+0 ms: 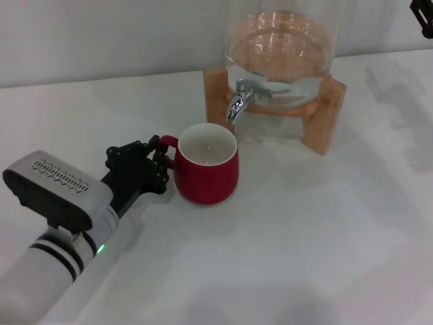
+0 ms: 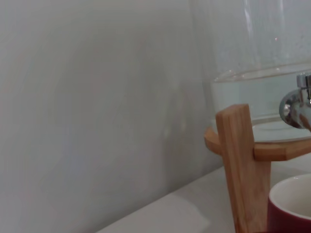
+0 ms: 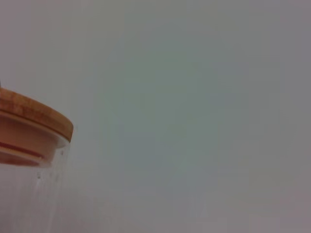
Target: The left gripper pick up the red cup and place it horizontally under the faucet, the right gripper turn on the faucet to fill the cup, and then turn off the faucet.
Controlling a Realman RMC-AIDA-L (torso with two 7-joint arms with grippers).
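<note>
My left gripper has the red cup. It will let go of the cup on the white table (image 1: 225, 185) below the faucet's tip, in front of the wooden stand.
The red cup (image 1: 206, 172) stands upright on the white table, just in front of and below the faucet (image 1: 238, 100). Its white inside is open to view and its loop handle points toward my left arm. My left gripper (image 1: 162, 157) reaches in from the lower left and is shut on the handle. In the left wrist view the cup's rim (image 2: 291, 204) shows beside the faucet (image 2: 296, 107). The faucet is fitted to a clear glass jar (image 1: 281, 47) holding water. Only a black bit of my right gripper (image 1: 423, 17) shows at the top right corner, raised and away from the faucet.
The jar rests on a wooden stand (image 1: 328, 115), whose leg (image 2: 243, 165) shows in the left wrist view near the cup. The jar's wooden lid (image 3: 34, 116) shows in the right wrist view. A pale wall runs behind the table.
</note>
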